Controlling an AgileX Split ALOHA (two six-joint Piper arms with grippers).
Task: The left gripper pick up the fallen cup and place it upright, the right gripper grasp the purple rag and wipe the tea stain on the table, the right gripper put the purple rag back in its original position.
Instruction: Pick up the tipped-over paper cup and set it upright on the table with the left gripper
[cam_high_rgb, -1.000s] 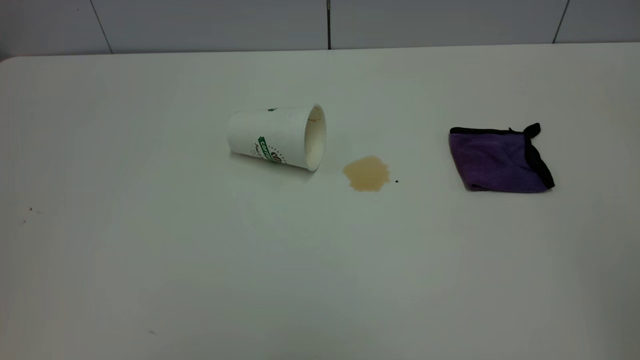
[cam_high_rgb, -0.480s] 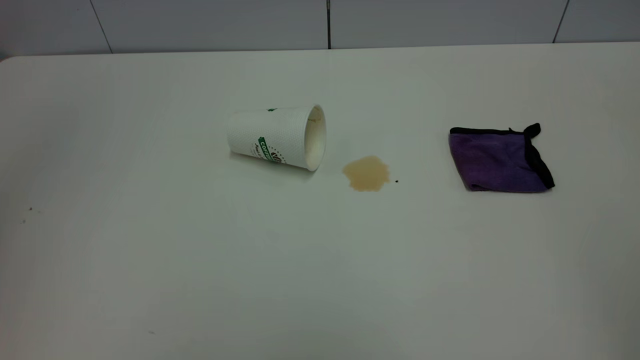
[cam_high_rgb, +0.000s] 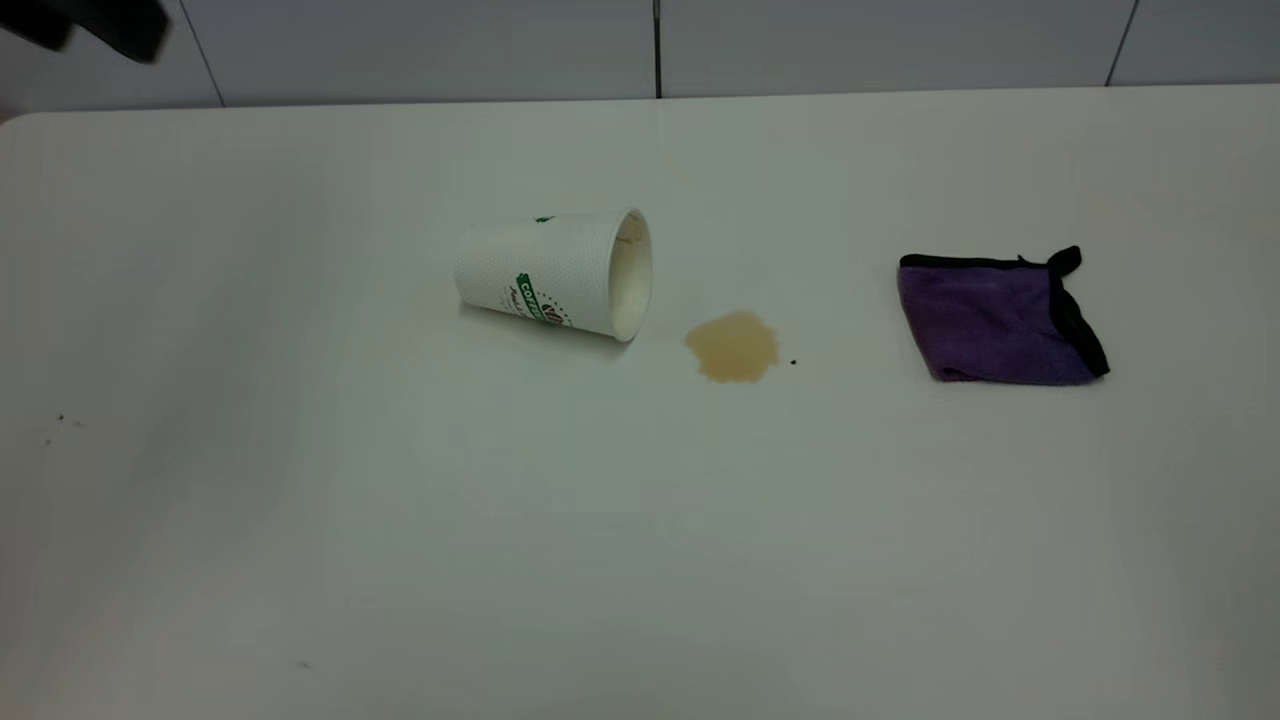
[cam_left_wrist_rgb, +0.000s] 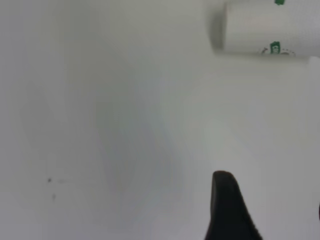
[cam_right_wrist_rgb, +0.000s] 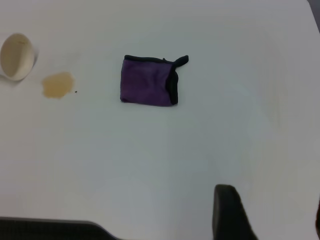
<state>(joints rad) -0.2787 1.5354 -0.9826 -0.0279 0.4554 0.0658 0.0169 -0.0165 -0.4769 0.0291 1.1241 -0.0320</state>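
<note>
Next, my left gripper goes to the top of the cup's rim (cam_high_rgb: 632, 212) and closes there, because the cup's open end gives a finger room inside.
The cup (cam_high_rgb: 555, 272) lies on its side on the table (cam_high_rgb: 640, 520), mouth towards the tea stain (cam_high_rgb: 733, 346). The purple rag (cam_high_rgb: 1000, 318) lies folded to the right of the stain. A blurred black part of the left arm (cam_high_rgb: 95, 25) shows at the far left corner, well away from the cup. In the left wrist view my left gripper (cam_left_wrist_rgb: 270, 192) is open and empty above bare table, with the cup (cam_left_wrist_rgb: 265, 30) ahead of it. My right gripper (cam_right_wrist_rgb: 271, 200) is open and empty, away from the rag (cam_right_wrist_rgb: 148, 80), stain (cam_right_wrist_rgb: 57, 85) and cup (cam_right_wrist_rgb: 17, 56).
A tiny dark speck (cam_high_rgb: 793, 362) lies just right of the stain. A few small specks (cam_high_rgb: 60, 420) mark the table's left side. A tiled wall (cam_high_rgb: 640, 45) stands behind the table's far edge.
A black part of the left arm has come into the exterior view at the upper left corner. Cup, stain and rag have not moved.
</note>
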